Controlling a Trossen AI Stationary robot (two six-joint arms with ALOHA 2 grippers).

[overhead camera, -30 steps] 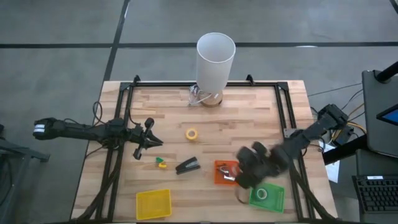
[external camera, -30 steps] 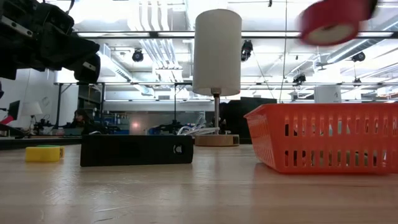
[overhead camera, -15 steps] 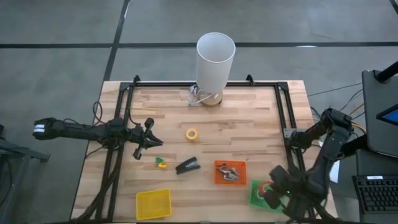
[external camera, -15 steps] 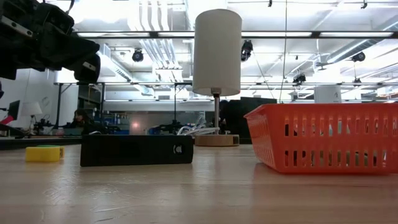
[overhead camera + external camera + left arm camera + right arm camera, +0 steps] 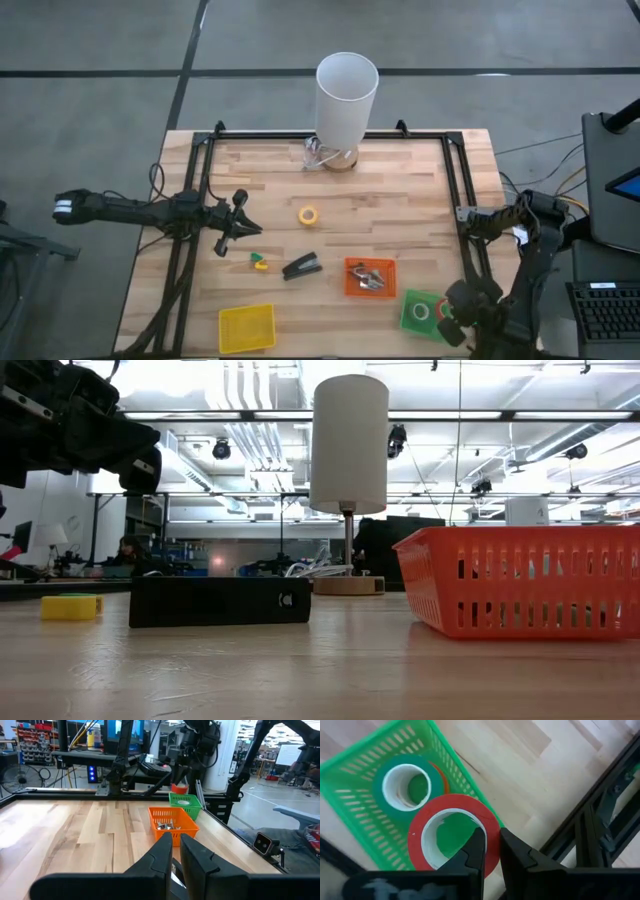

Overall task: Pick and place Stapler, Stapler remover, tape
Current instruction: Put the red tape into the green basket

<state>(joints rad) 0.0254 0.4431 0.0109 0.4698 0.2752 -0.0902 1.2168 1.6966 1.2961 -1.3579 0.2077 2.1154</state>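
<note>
The robot's right gripper needs to release the red tape roll in the green basket [image 5: 433, 313] [image 5: 452, 831] next to the green tape roll.
My right gripper [image 5: 490, 837] hovers at the table's near right corner [image 5: 447, 318], shut on a red tape roll [image 5: 451, 839] above the green basket [image 5: 362, 827]. A green tape roll [image 5: 406, 785] lies in that basket on top of a red-orange one [image 5: 441, 776]. The black stapler [image 5: 301, 267] lies flat mid-table, also seen in the low view [image 5: 220, 601]. A yellow tape roll [image 5: 309, 215] lies farther back. A small yellow-green piece [image 5: 260, 262] lies left of the stapler. My left gripper [image 5: 240, 226] waits shut at the table's left. My right gripper pinches the red tape roll's wall [image 5: 492, 831], one finger [image 5: 476, 851] inside the hollow centre and the other [image 5: 516, 856] outside. The fingers come from above, pointing down. The roll lies roughly flat, lifted clear over the green basket's edge.
An orange basket [image 5: 369, 277] with small metal bits stands left of the green one, and a yellow basket [image 5: 247, 328] sits near the front edge. A white cylinder lamp [image 5: 347, 95] stands at the far edge. Black frame rails [image 5: 468, 250] run along both sides.
My right gripper has carried the red tape roll from beside the orange basket toward the table's near right corner, and now holds it over the green basket. The roll has left the low view. The left arm has kept still.
</note>
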